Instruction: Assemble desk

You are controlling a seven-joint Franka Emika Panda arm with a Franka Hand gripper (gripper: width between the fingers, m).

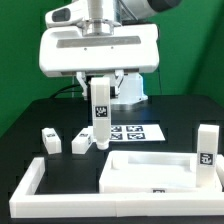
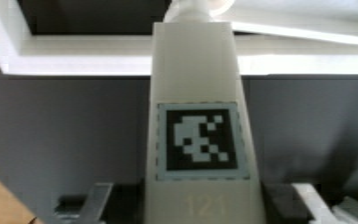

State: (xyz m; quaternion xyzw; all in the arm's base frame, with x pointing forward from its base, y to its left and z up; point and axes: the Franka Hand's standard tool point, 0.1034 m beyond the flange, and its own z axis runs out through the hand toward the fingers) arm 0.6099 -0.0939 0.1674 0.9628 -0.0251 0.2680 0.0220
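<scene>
Next, I release the white desk leg upright on the tabletop's front corner [image 1: 111, 181], away from the other standing leg. The held leg is now well above the black table.
My gripper [image 1: 99, 88] is shut on a white desk leg [image 1: 100, 115] and holds it upright, tag facing out. The leg's round lower tip hangs well above the black table, just to the exterior view's left of the marker board [image 1: 137, 131]. In the wrist view the leg [image 2: 197, 110] runs down the middle with its tag showing, and one finger [image 2: 91, 205] shows on each side. The white rimmed tabletop [image 1: 150, 172] lies flat at the front right, apart from the leg. Two more legs [image 1: 50, 140] [image 1: 80, 143] lie left of the gripper. Another leg [image 1: 207, 146] stands at the right.
A long white border rail [image 1: 28, 185] runs along the front and left of the work area. A white base unit [image 1: 128, 90] and cables stand behind the gripper. White edges [image 2: 34, 35] show past the leg's tip in the wrist view.
</scene>
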